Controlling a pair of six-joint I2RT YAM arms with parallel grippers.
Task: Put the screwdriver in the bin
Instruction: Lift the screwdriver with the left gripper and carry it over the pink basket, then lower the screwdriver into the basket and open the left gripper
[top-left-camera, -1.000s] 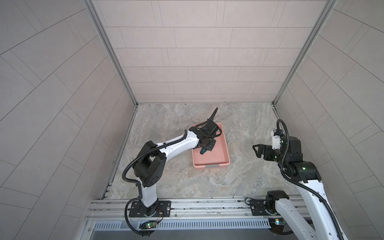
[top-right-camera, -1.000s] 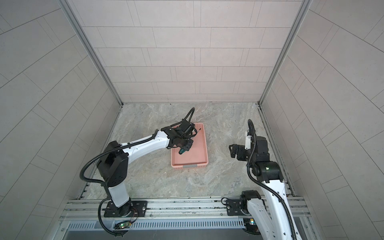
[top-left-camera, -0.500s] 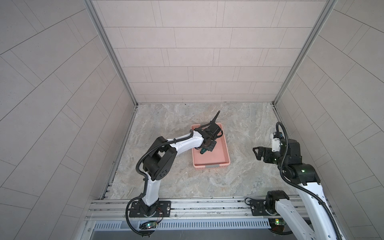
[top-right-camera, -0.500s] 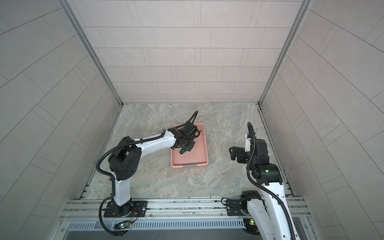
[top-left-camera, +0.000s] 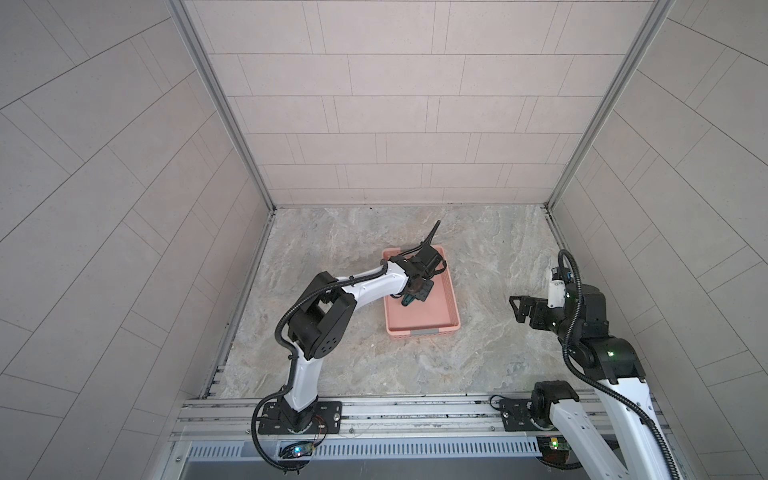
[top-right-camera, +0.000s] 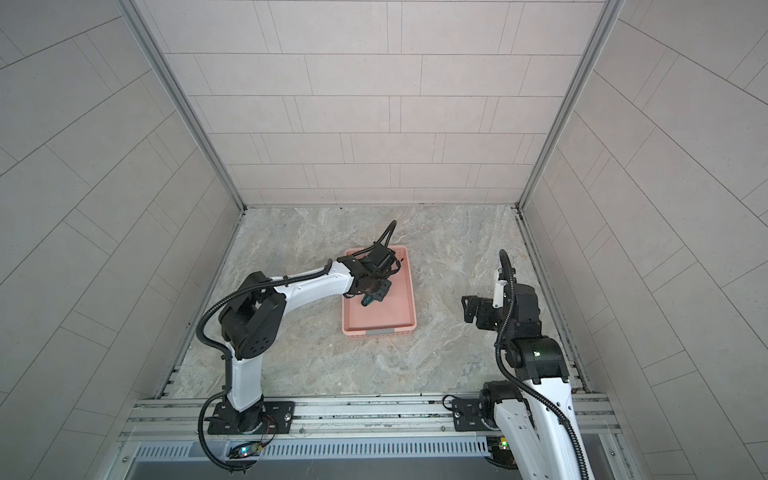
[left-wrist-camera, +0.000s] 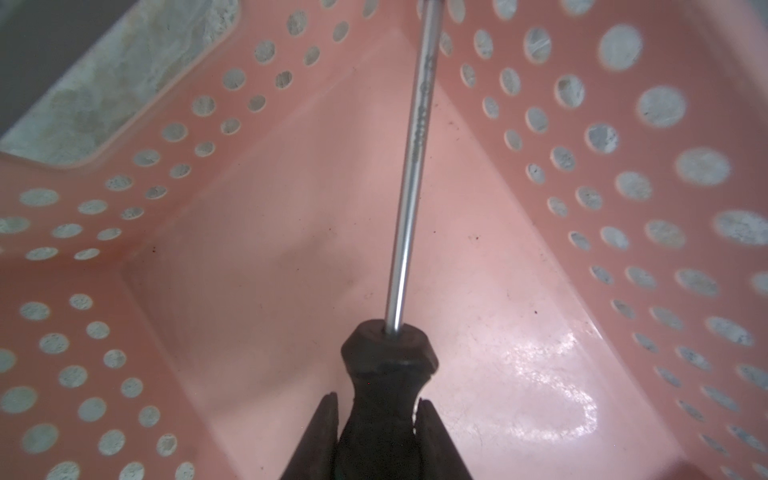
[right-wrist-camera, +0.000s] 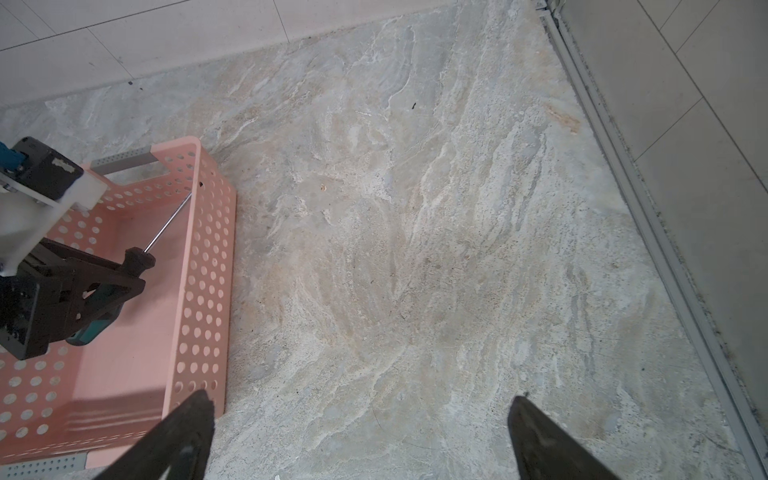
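Next, my left gripper releases the screwdriver, now held just above the bin floor, on the far half of the salmon-pink bin's bottom (top-left-camera: 410, 286) (left-wrist-camera: 321, 321), with the screwdriver's stem pointing toward the perforated side of the bin.
The salmon-pink bin (top-left-camera: 436, 318) (top-right-camera: 397, 318) lies mid-table, a grey tab on its near end. My left gripper (top-left-camera: 417, 291) (top-right-camera: 376, 291) reaches down inside it, shut on the screwdriver (top-left-camera: 408, 301) (top-right-camera: 368, 302). In the left wrist view the jaws (left-wrist-camera: 376, 401) pinch the black handle, and the silver shaft (left-wrist-camera: 411, 187) points toward a perforated bin wall (left-wrist-camera: 623, 187). The right wrist view shows the screwdriver (right-wrist-camera: 166, 232) held just above the bin floor (right-wrist-camera: 137, 353), its shaft tip by the wall. My right gripper (top-left-camera: 517, 307) (right-wrist-camera: 361, 405) hovers open and empty to the bin's right.
Tiled walls enclose the marbled tabletop (top-left-camera: 498, 249) on three sides, with a metal rail (right-wrist-camera: 648, 216) along the right wall. Bare tabletop lies between the bin and my right gripper. Both arm bases sit on the front rail (top-left-camera: 415, 411).
My left arm's elbow swung forward and to the right, and its gripper sank slightly deeper into the bin with the screwdriver. The right gripper dropped slightly.
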